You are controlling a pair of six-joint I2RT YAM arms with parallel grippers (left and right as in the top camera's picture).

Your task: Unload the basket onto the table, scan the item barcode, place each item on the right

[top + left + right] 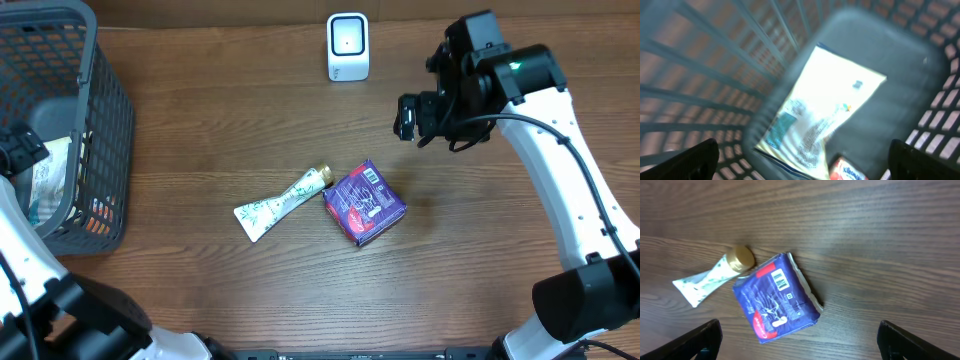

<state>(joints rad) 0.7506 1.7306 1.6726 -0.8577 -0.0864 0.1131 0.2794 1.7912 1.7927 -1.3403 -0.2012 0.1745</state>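
Note:
My left gripper is to grab the middle of the white pouch (50, 180) (812, 125) next, where it lies at the bottom of the grey basket.
A purple packet (364, 203) lies flat at mid-table with its white barcode facing up (781, 280). Its left side touches the gold cap of a white tube (280, 203). The white scanner (347, 46) stands at the table's far edge. My right gripper (420, 118) hangs open above and to the right of the packet. In the right wrist view the right gripper (800, 342) holds nothing, and the packet (775, 297) sits above its gap. My left gripper (802, 167) is open inside the grey basket (100, 130), over a white pouch (820, 110).
The basket (700, 60) fills the table's left end and also holds a small red-and-white tissue pack (850, 171). The tube (712, 275) lies slanted left of the packet. Bare wood stretches between the packet and the scanner.

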